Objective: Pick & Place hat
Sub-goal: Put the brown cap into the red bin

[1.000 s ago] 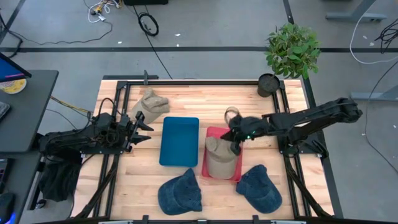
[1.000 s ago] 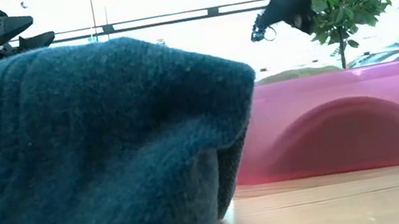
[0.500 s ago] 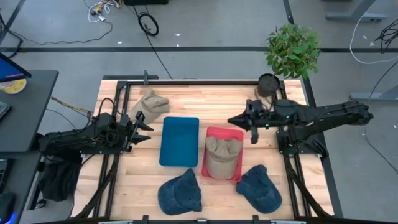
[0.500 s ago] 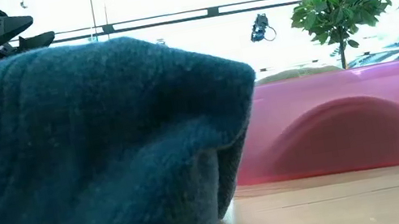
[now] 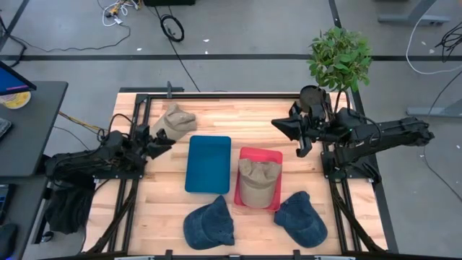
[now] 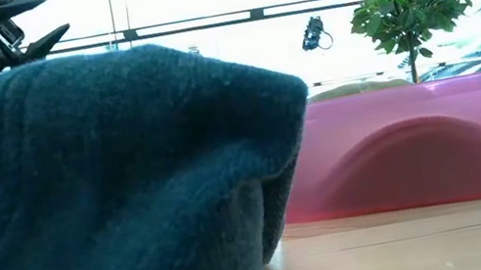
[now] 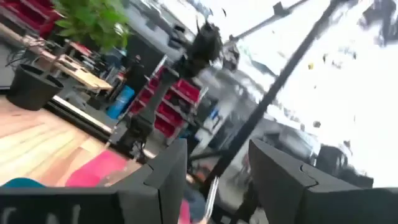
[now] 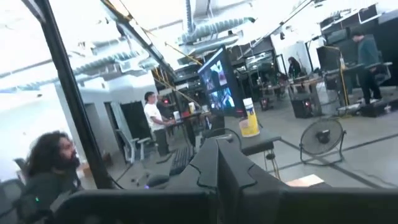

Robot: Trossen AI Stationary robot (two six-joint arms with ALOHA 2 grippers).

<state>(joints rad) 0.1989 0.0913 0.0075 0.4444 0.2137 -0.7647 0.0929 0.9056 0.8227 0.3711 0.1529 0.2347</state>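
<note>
Next, I move my left gripper to the crown (image 5: 179, 116) of the tan hat on the wood beyond the blue tray and close it there.
A tan hat (image 5: 258, 180) lies crown up in the red tray (image 5: 250, 154) at the table's middle; in the low view its crown (image 6: 361, 87) shows just above the tray's wall (image 6: 422, 148). A second tan hat (image 5: 175, 119) rests on the wood near the far left. Two blue hats (image 5: 209, 222) (image 5: 299, 218) lie by the near edge; one fills the low view (image 6: 101, 189). My left gripper (image 5: 162, 142) (image 6: 27, 24) (image 7: 214, 149) is open, in the air beside the far-left tan hat. My right gripper (image 5: 285, 133) (image 8: 218, 146) is shut, raised beyond the red tray's far right.
A blue tray (image 5: 208, 164) lies left of the red one. A potted plant (image 5: 339, 58) stands at the far right corner. Dark frame rails (image 5: 133, 180) run along both sides of the table. People (image 8: 155, 118) show in the room behind.
My right gripper has drawn back from the tan hat in the red tray, rising and moving toward the far right corner; the hat stays in the tray, its brim now uncovered. My left gripper has tipped upward and moved a little toward the far-left tan hat.
</note>
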